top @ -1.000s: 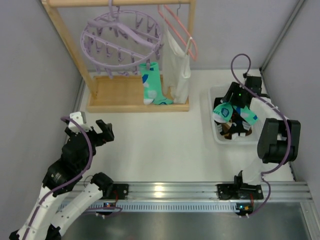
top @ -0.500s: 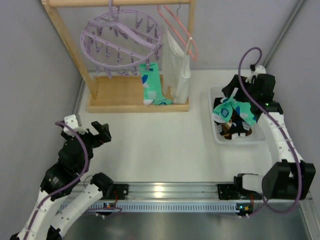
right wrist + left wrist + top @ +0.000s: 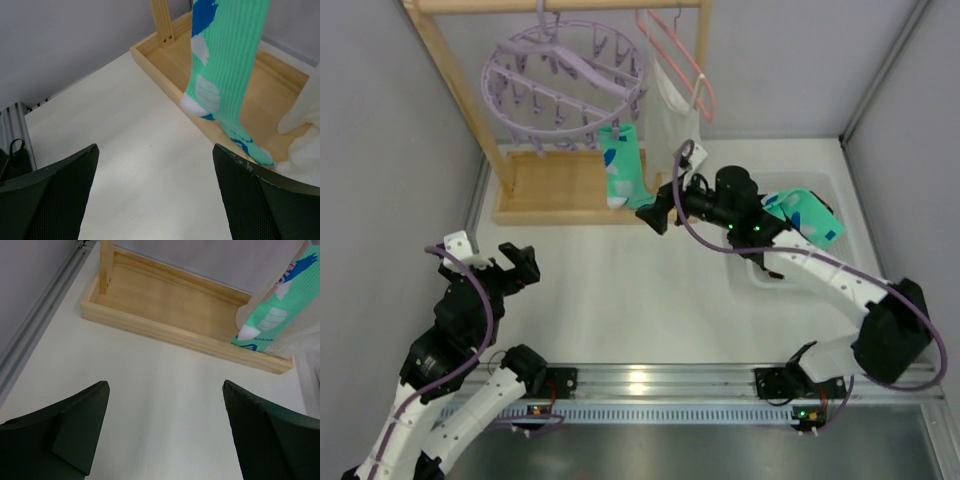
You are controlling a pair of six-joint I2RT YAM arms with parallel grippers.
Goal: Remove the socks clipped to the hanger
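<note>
The robot's right gripper should next move to the hanging teal sock's ankle (image 3: 635, 186) (image 3: 233, 104), just above its foot and across from its white heel, and close there.
The round lavender hanger (image 3: 565, 85) hangs from the wooden rack's top bar. One teal sock (image 3: 623, 165) with white and blue marks is clipped to its near rim, its toe hanging free above the front edge of the rack's base tray. My right gripper (image 3: 663, 207) is open and empty just right of this sock's foot. In the right wrist view the sock (image 3: 225, 75) hangs above and right of the right gripper (image 3: 155, 150). More socks (image 3: 807, 213) lie in the white bin. Low at the left, my left gripper (image 3: 517, 266) is open and empty; in its wrist view it (image 3: 165, 385) faces the bare table, with the sock at the upper right.
A white garment (image 3: 672, 120) hangs on a pink wire hanger (image 3: 680, 55) just right of the sock. The rack's wooden base tray (image 3: 560, 185) sits at the back. The white bin (image 3: 760, 278) stands at the right, partly under my right arm.
My right arm has swung from over the bin leftward to the hanging sock, its jaws opening wider. The left arm has risen slightly and stayed open.
</note>
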